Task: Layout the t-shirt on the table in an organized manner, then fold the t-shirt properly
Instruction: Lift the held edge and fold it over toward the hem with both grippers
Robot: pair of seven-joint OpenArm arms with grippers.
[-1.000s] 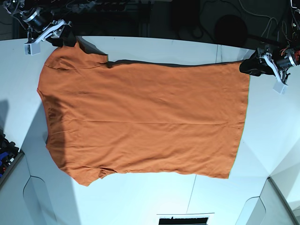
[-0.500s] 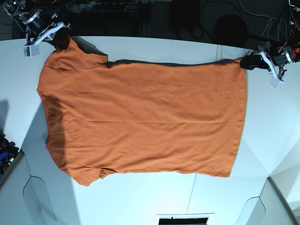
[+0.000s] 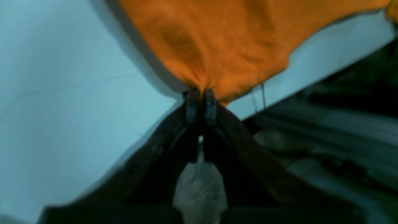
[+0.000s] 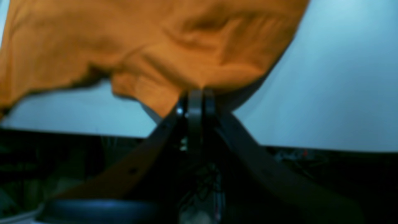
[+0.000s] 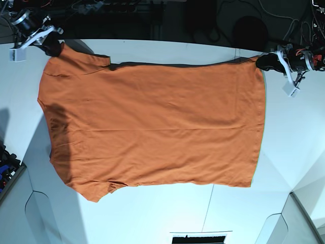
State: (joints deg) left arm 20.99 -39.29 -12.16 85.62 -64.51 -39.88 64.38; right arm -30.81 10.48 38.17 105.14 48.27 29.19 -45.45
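Note:
Next, my right gripper releases the near sleeve on the shaded cloth just inside the t-shirt's sleeve-side edge (image 5: 64, 117).
The orange t-shirt (image 5: 152, 122) lies spread across the white table (image 5: 152, 218), sleeves to the left and hem to the right. Its near edge is lifted off the surface between both grippers. My left gripper (image 5: 260, 62) is shut on the near hem corner at the right; in the left wrist view its fingertips (image 3: 192, 102) pinch a bunch of the t-shirt (image 3: 224, 43). My right gripper (image 5: 55, 47) is shut on the near sleeve at the left; in the right wrist view the jaws (image 4: 199, 99) clamp orange t-shirt cloth (image 4: 149, 46).
The table's near edge (image 5: 167, 43) runs just beside the shirt, with dark clutter and cables beyond. A thin dark seam (image 5: 208, 208) crosses the near table. A box of small items (image 5: 7, 165) sits at the left edge.
Both grippers went from open to shut on the shirt's near corners and pulled them up and back. The shirt's near edge now lifts off the table, casting a wider shadow.

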